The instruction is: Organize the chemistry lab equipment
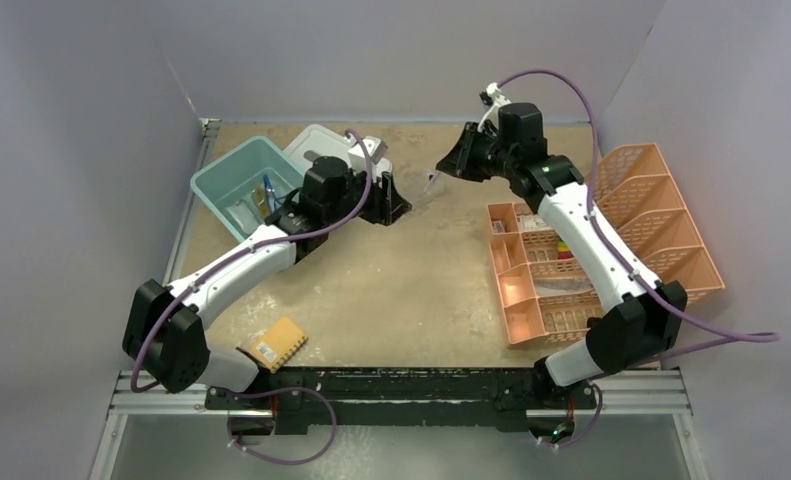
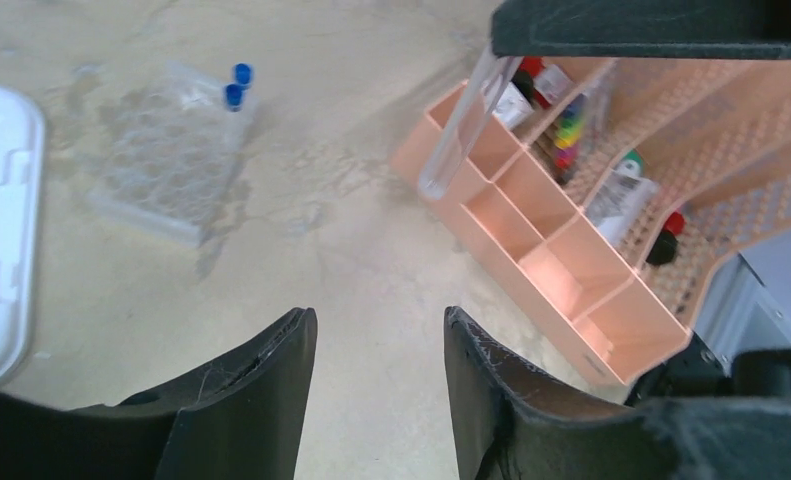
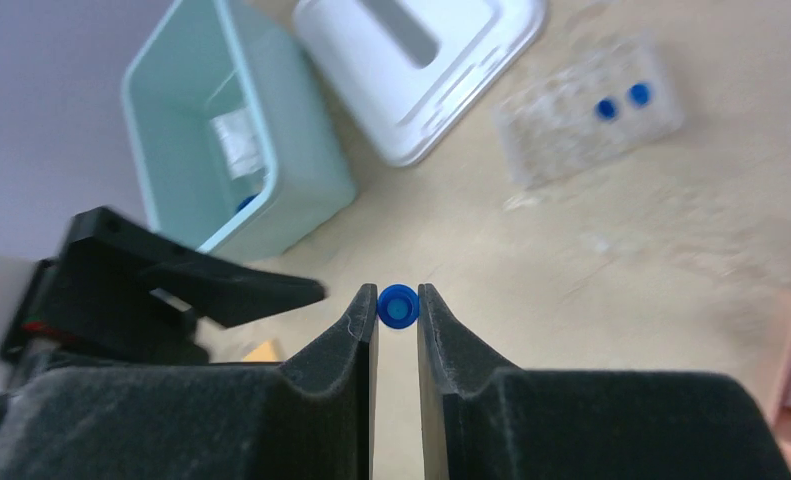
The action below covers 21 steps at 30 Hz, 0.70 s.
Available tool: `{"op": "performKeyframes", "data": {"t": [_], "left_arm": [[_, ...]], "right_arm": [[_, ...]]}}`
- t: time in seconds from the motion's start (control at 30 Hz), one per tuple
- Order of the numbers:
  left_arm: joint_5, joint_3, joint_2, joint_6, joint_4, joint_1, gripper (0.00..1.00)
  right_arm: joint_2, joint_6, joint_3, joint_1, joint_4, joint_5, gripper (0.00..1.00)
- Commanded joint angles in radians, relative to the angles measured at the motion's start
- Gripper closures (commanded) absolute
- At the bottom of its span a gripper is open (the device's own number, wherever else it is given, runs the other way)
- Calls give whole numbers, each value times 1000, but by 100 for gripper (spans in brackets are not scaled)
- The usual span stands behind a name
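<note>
Next, my right gripper puts the blue-capped test tube down in the clear rack's slot (image 1: 423,194) (image 3: 574,124) beside the two blue-capped tubes.
My right gripper (image 3: 397,292) is shut on a clear blue-capped test tube (image 3: 398,307) and holds it slanted above the table. The tube (image 2: 464,128) also shows in the left wrist view, hanging in front of the peach organiser. The clear tube rack (image 3: 591,110) lies on the table with two blue-capped tubes (image 2: 235,88) in it. My left gripper (image 2: 379,322) is open and empty, high over bare table, just left of the right gripper (image 1: 449,166) in the top view. A white packet (image 3: 239,146) lies in the teal bin (image 1: 233,168).
A white lid (image 1: 323,143) lies to the right of the teal bin at the back left. The peach compartment organiser (image 1: 516,292) holds small items at the right. A yellow-orange spiral notebook (image 1: 276,343) lies near the front left edge. Walls enclose the table.
</note>
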Motion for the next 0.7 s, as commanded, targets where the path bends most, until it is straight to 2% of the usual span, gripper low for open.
{"op": "performKeyframes", "data": {"t": [0.0, 0.17, 0.3, 0.47, 0.67], "left_arm": [[-209, 14, -46, -91, -32, 7, 51], [-302, 17, -87, -141, -74, 8, 51], [-413, 17, -122, -176, -94, 8, 52], [-547, -51, -205, -199, -18, 8, 52], [-585, -79, -234, -216, 34, 8, 52]], "right_arm": [[-24, -186, -49, 20, 161, 249, 91], [13, -316, -104, 125, 289, 484, 93], [72, -332, -150, 170, 389, 630, 93], [167, -279, -145, 203, 463, 748, 94], [229, -285, -206, 224, 618, 863, 95]]}}
